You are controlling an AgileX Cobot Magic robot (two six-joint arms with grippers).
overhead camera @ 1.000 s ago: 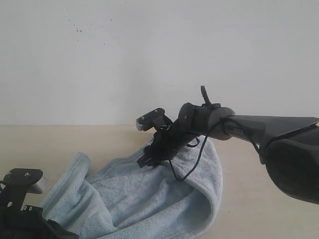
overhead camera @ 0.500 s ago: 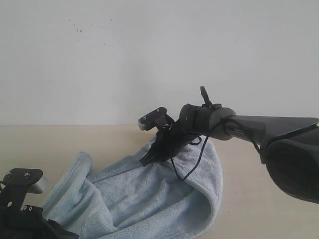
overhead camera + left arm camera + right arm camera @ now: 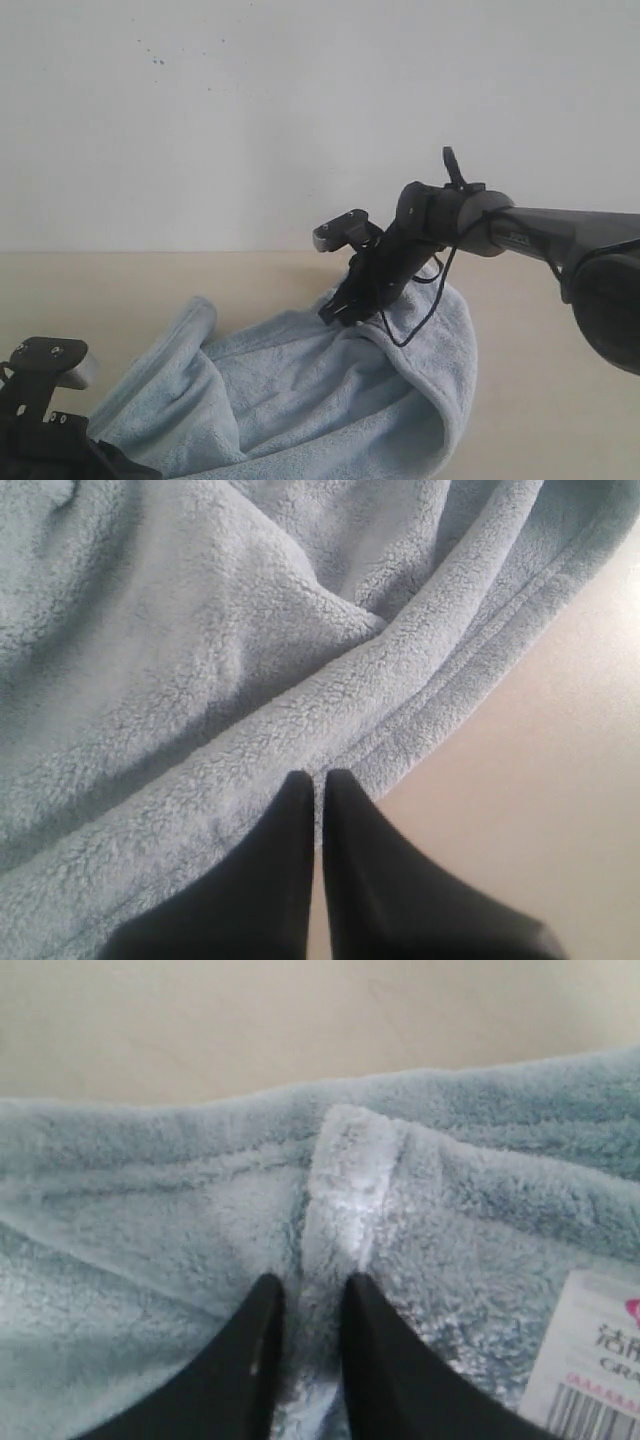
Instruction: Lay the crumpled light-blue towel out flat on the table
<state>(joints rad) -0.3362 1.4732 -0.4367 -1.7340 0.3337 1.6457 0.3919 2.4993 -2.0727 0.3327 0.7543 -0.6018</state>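
Next, I open my right gripper, take the towel's folded edge nearer the front point(image 3: 402, 370) and pull out the towel's labelled end, because that end lies doubled back over itself.
The light-blue towel point(image 3: 300, 400) lies rumpled on the beige table point(image 3: 545, 380), with folds running from the front left to the far right. My right gripper point(image 3: 337, 312) reaches across to the towel's far edge. In the right wrist view it point(image 3: 310, 1285) is shut on a raised fold of hem point(image 3: 345, 1190), and the white label point(image 3: 600, 1370) lies beside it. In the left wrist view my left gripper point(image 3: 317, 778) is shut, its tips on the towel's stitched hem point(image 3: 440, 670) where it meets the bare table point(image 3: 560, 770). Its fingers are hidden in the exterior view.
The left arm's wrist camera mount point(image 3: 45, 362) sits at the front left corner. A plain white wall point(image 3: 300, 120) with dark specks stands behind the table. Bare table shows left of the towel point(image 3: 90, 290) and beyond its hem point(image 3: 300, 1020).
My right gripper has moved right, holding the towel's far edge. The towel's folds followed it and stretched rightward. The left arm has stayed put.
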